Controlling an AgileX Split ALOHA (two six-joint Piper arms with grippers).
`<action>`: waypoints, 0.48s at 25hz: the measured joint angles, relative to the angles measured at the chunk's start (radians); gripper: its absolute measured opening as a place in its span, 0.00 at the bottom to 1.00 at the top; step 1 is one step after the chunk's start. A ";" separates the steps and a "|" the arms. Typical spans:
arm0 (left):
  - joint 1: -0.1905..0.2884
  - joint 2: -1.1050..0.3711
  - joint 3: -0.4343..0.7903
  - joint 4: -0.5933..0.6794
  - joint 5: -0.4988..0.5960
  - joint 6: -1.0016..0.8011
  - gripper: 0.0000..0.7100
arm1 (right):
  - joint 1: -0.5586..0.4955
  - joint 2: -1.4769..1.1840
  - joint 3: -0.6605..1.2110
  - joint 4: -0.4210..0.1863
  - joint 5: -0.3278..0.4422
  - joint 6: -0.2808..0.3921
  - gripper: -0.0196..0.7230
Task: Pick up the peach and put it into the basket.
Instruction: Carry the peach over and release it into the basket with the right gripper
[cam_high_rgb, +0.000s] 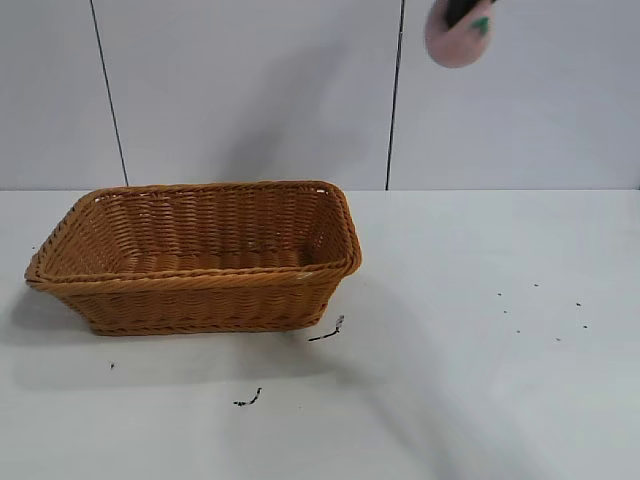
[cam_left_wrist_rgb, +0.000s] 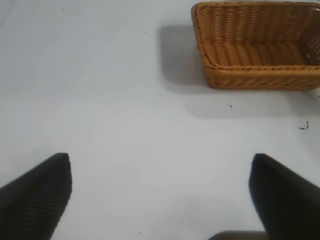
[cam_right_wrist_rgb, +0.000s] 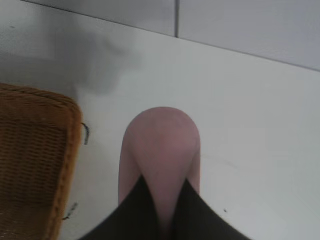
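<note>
The peach will drop from my right gripper inside the wicker basket (cam_high_rgb: 246, 252), close behind its front rim's middle.
The pale-pink peach (cam_high_rgb: 457, 40) with a green leaf mark hangs high at the top right of the exterior view, held by my right gripper (cam_high_rgb: 464, 10), mostly out of frame. In the right wrist view the right gripper (cam_right_wrist_rgb: 162, 197) is shut on the peach (cam_right_wrist_rgb: 160, 145), above the white table, beside the basket's end (cam_right_wrist_rgb: 35, 165). The orange-brown wicker basket (cam_high_rgb: 200, 255) stands on the table at the left, to the left of and below the peach. My left gripper (cam_left_wrist_rgb: 160, 195) is open and empty over bare table, away from the basket (cam_left_wrist_rgb: 257, 45).
The white table (cam_high_rgb: 500, 350) carries small dark specks and two dark scraps (cam_high_rgb: 327, 331) near the basket's front right corner. A grey panelled wall (cam_high_rgb: 250, 90) stands behind the table.
</note>
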 joint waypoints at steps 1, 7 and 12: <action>0.000 0.000 0.000 0.000 0.000 0.000 0.98 | 0.021 0.017 0.000 0.000 -0.016 0.000 0.00; 0.000 0.000 0.000 0.000 0.000 0.000 0.98 | 0.077 0.160 -0.001 -0.001 -0.106 -0.001 0.00; 0.000 0.000 0.000 0.000 0.000 0.000 0.98 | 0.077 0.265 -0.001 -0.001 -0.173 -0.001 0.00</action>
